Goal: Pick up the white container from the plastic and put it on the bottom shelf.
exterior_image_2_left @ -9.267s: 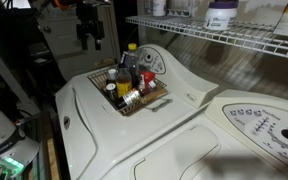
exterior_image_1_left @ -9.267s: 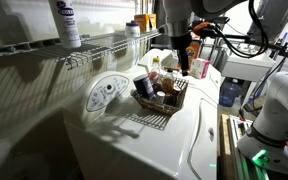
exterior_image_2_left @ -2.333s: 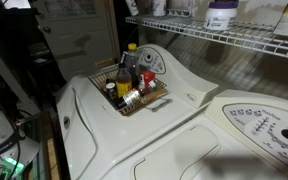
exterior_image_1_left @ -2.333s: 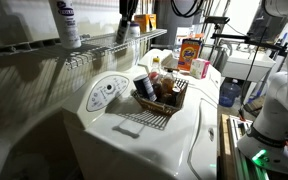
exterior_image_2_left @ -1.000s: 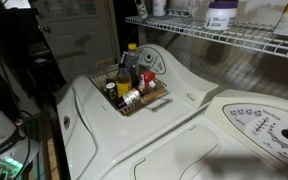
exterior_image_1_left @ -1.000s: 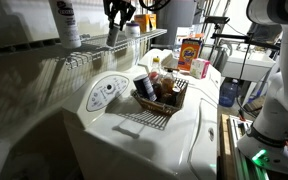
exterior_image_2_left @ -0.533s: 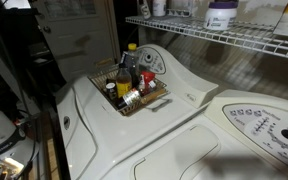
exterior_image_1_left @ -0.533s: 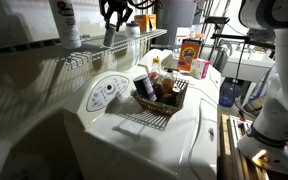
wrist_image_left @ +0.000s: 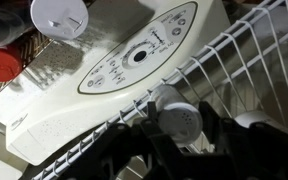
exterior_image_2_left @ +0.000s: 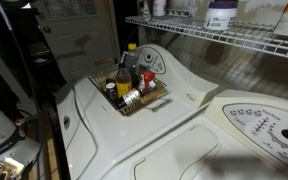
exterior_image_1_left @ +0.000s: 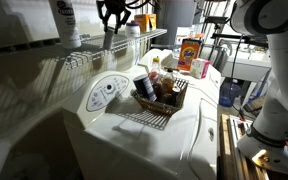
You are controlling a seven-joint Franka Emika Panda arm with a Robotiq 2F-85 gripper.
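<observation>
Next, my gripper sets the white container down and lets go of it on the wire bottom shelf [exterior_image_1_left: 106,47] [wrist_image_left: 168,95], between the tall white bottle and the other containers.
My gripper [exterior_image_1_left: 110,24] hangs over the wire bottom shelf [exterior_image_1_left: 89,48], shut on the white container [exterior_image_1_left: 108,38], a small pale cylinder held upright with its lower end at rod level. In the wrist view the container's perforated top [wrist_image_left: 177,122] sits between the black fingers [wrist_image_left: 216,128] of my gripper [wrist_image_left: 180,112], with the shelf rods [wrist_image_left: 239,60] around it. Whether it rests on the rods I cannot tell. The dark wire basket [exterior_image_1_left: 173,101] [exterior_image_2_left: 149,100] stands on the dryer with bottles inside. The gripper is out of frame in the exterior view from the dryer's front.
A tall white bottle with a blue label [exterior_image_1_left: 66,22] stands on the shelf beside the gripper. Other containers [exterior_image_1_left: 133,28] sit further along it. Below are the dryer's control panel [wrist_image_left: 134,60], the wire basket's shadow [exterior_image_1_left: 144,121] and an orange box [exterior_image_1_left: 191,52].
The gripper has moved up and across to the shelf, now holding the white container. The container is no longer in the basket.
</observation>
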